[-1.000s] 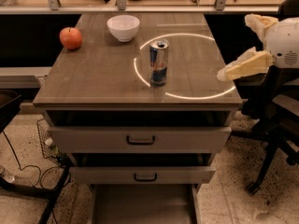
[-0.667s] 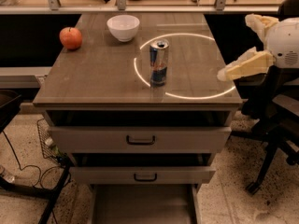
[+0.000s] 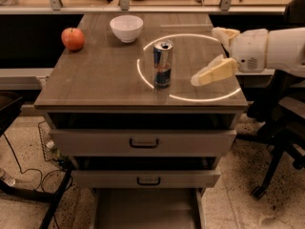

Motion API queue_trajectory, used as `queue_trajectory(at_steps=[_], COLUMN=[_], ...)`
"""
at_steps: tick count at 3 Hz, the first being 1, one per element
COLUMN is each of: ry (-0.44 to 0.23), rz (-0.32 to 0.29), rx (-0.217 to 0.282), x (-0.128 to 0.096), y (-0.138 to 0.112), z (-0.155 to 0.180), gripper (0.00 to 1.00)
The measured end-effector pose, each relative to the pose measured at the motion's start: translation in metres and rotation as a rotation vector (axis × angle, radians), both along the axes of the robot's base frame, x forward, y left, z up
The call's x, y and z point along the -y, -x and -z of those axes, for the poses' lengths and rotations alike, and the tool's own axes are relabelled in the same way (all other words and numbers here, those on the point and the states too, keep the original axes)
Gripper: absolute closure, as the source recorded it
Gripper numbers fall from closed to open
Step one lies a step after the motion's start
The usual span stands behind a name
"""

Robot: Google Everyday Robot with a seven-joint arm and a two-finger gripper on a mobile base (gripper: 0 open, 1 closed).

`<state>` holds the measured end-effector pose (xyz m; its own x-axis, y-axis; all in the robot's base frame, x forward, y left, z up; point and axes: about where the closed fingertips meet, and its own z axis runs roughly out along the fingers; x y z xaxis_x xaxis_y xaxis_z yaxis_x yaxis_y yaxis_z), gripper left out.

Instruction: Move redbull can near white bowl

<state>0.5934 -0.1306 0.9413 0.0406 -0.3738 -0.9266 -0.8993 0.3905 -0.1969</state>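
Observation:
I need to next close on the middle of the redbull can (image 3: 163, 63), its top showing above the fingers.
The redbull can (image 3: 162, 64) stands upright on the brown tabletop (image 3: 105, 80), inside a ring of light. The white bowl (image 3: 126, 28) sits at the back of the table, up and to the left of the can and well apart from it. My gripper (image 3: 205, 56) hovers over the right part of the table, to the right of the can and not touching it. Its two cream fingers are spread apart with nothing between them.
A red apple (image 3: 73, 38) lies at the back left of the table. Three drawers (image 3: 143, 142) are below the tabletop. A black office chair (image 3: 281, 128) stands to the right. A shelf rail (image 3: 152, 8) runs behind the table. Cables lie on the floor at left.
My gripper has moved left over the table's right edge, closer to the can. The can, bowl and apple have not moved.

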Motion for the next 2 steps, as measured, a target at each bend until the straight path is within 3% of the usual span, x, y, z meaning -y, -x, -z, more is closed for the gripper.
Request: queue_trajectory(at_steps=[2], ry=[-0.079], rz=[-0.077], rx=[-0.098], x=[-0.049], y=[-0.018], z=[0.038], gripper=[0.00])
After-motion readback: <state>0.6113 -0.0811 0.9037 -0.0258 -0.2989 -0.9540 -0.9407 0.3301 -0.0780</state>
